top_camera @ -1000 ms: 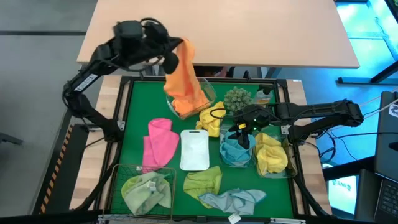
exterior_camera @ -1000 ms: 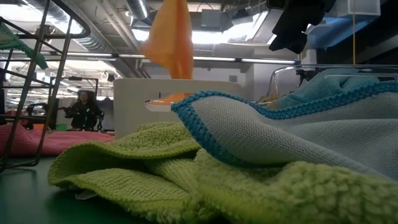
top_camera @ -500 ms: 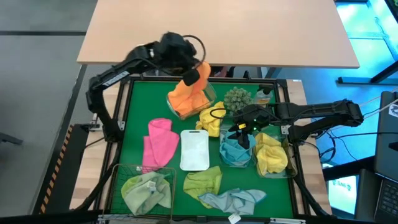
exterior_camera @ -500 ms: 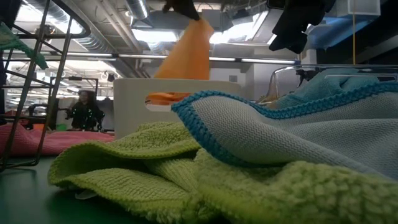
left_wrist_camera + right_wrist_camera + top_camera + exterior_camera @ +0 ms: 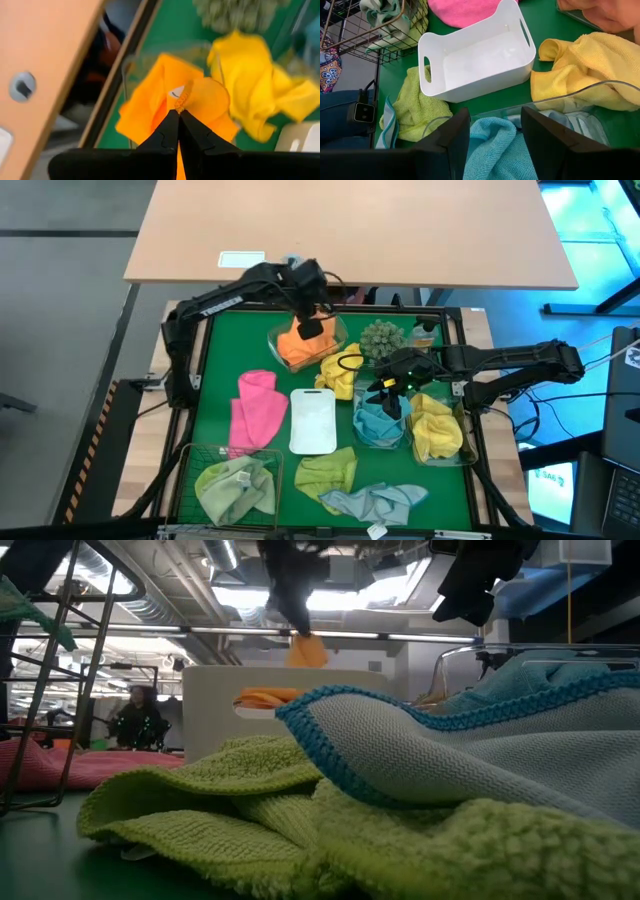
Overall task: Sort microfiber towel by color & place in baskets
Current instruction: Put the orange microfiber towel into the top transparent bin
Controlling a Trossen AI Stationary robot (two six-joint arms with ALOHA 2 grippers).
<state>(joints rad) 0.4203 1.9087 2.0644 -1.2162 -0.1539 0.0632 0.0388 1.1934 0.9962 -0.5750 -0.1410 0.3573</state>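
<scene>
I need to use my left gripper to let go of the orange towel inside the clear tub (image 5: 304,348) (image 5: 177,107) that is between the table and the yellow towel. The orange towel is now above a clear tub.
My left gripper (image 5: 313,326) is shut on an orange towel (image 5: 298,345) over a clear tub (image 5: 338,332) at the far middle of the green mat. The low view shows the gripper (image 5: 288,595) above the orange cloth (image 5: 305,648). My right gripper (image 5: 495,134) hovers open over a clear tub (image 5: 580,92) that holds a teal towel (image 5: 492,150). A pink towel (image 5: 252,408), a lime green one (image 5: 327,472) and a pale blue one (image 5: 378,500) lie on the mat. A yellow towel (image 5: 340,375) lies beside the orange tub. My left gripper pinches the orange towel between its two fingertips (image 5: 170,125) at a stitched edge (image 5: 180,101). The fingers come from above, pointing down. The cloth hangs short below them, and its lower part (image 5: 145,107) lies heaped in the clear tub.
An empty white tray (image 5: 313,420) stands mid-mat. A wire basket (image 5: 232,480) at the near left holds a pale green towel, and a tub at the right holds a yellow towel (image 5: 438,430). A spiky plant (image 5: 380,337) and a brown bottle (image 5: 425,335) stand beside the orange tub.
My left gripper has swung from beyond the mat's far left corner toward the right and down over the clear tub, still shut. The orange towel, which hung long and free below it, has sunk into the tub and bunched up there.
</scene>
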